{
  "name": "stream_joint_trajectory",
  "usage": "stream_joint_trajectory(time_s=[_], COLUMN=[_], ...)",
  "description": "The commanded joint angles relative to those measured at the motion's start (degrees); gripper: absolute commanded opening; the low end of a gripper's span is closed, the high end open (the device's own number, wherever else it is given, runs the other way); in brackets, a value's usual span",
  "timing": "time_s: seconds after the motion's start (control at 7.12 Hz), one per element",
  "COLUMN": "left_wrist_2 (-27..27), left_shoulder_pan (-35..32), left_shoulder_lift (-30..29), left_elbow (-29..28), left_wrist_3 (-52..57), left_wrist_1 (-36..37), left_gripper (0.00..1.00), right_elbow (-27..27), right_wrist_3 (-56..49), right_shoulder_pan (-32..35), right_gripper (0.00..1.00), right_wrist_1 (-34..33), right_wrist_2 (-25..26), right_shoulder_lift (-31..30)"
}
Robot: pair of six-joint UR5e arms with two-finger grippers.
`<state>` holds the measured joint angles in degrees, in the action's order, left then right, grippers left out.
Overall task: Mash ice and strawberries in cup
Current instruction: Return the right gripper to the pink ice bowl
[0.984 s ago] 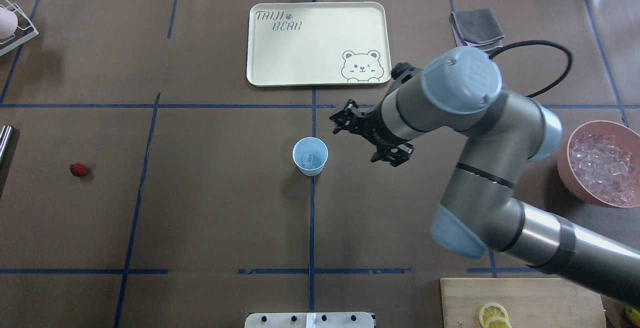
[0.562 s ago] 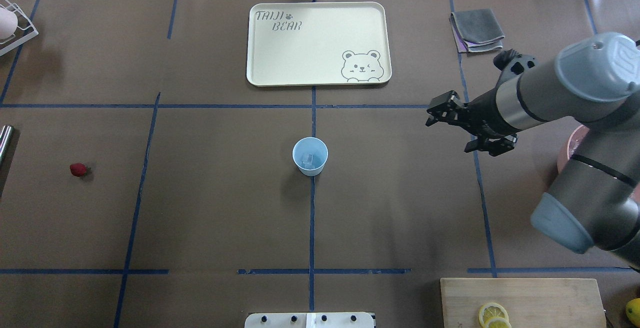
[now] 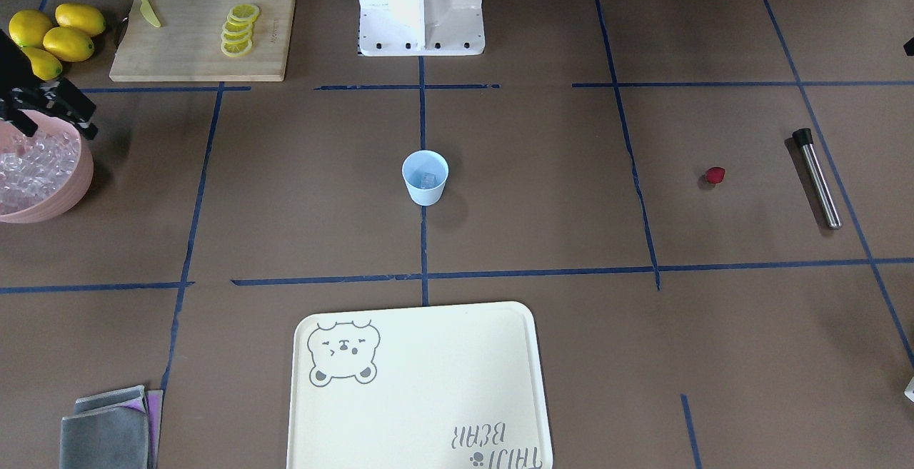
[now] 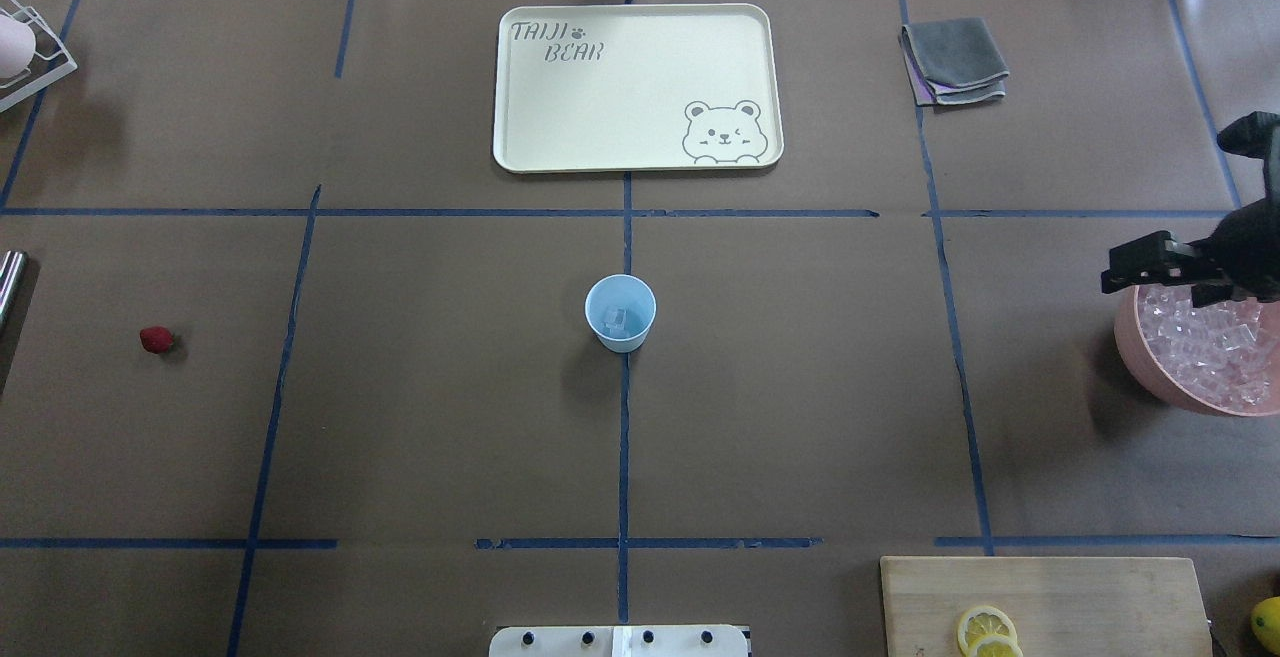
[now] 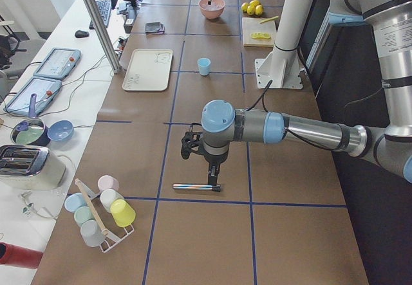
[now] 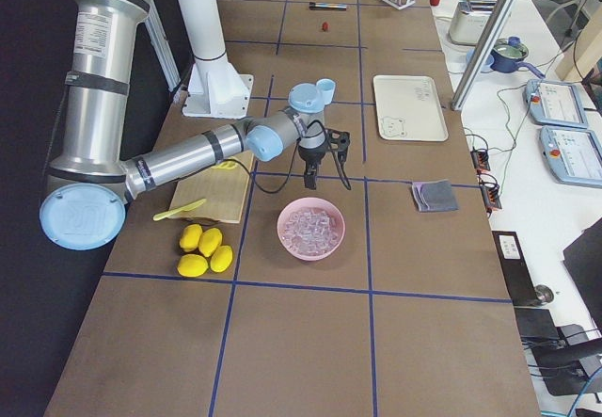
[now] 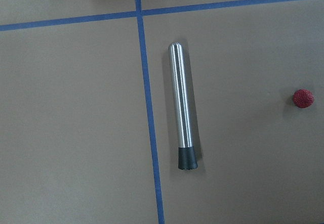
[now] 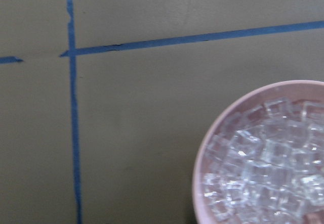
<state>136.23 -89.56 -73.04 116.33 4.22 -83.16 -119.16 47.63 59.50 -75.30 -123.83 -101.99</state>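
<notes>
I should next move my right gripper down and close it on an ice cube near the middle of the pink bowl [image 3: 16, 163] [image 8: 296, 171].
The pale-blue cup [image 4: 620, 312] stands upright at the table's middle with a clear ice cube [image 4: 617, 318] inside it. More ice fills the pink bowl [image 4: 1150, 377] at the right edge. My right gripper [image 4: 1165, 277] hangs open over that bowl's near rim, far from the cup, with nothing between its fingers. The strawberry [image 4: 156, 340] lies alone on the table at the far left, also seen in the left wrist view [image 7: 302, 98]. My left gripper [image 5: 214, 168] shows in the exterior left view, above a steel muddler [image 7: 182, 113]; it is open.
A cream bear tray [image 4: 520, 87] lies beyond the cup. A grey folded cloth [image 4: 955, 59] sits at the back right. A cutting board [image 3: 200, 33] with lemon slices and a knife, plus whole lemons [image 3: 53, 33], is near the robot's base.
My right arm has drawn back to the right from beside the cup and now hangs over the pink bowl. The cup and strawberry have not moved.
</notes>
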Motion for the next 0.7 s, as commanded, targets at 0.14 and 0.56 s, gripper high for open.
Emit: stream_joint_trajectory(time_s=[0.14,0.56], left_wrist_2=[0.43,2.99], left_shoulder_pan=[0.0,0.0], left_shoulder_lift=[0.0,0.09], left_elbow=[0.21,0.3], left_wrist_3=[0.0,0.0], left_wrist_1=[-0.25,-0.25], left_gripper=[1.0,1.0], right_elbow=[3.83,11.12], right_wrist_3=[-9.35,-24.44], right_shoulder_pan=[1.24,0.89], right_gripper=[1.0,1.0], right_wrist_1=[2.67,6.12], right_wrist_2=[2.0,2.36], right_shoulder_lift=[-3.48,-1.9])
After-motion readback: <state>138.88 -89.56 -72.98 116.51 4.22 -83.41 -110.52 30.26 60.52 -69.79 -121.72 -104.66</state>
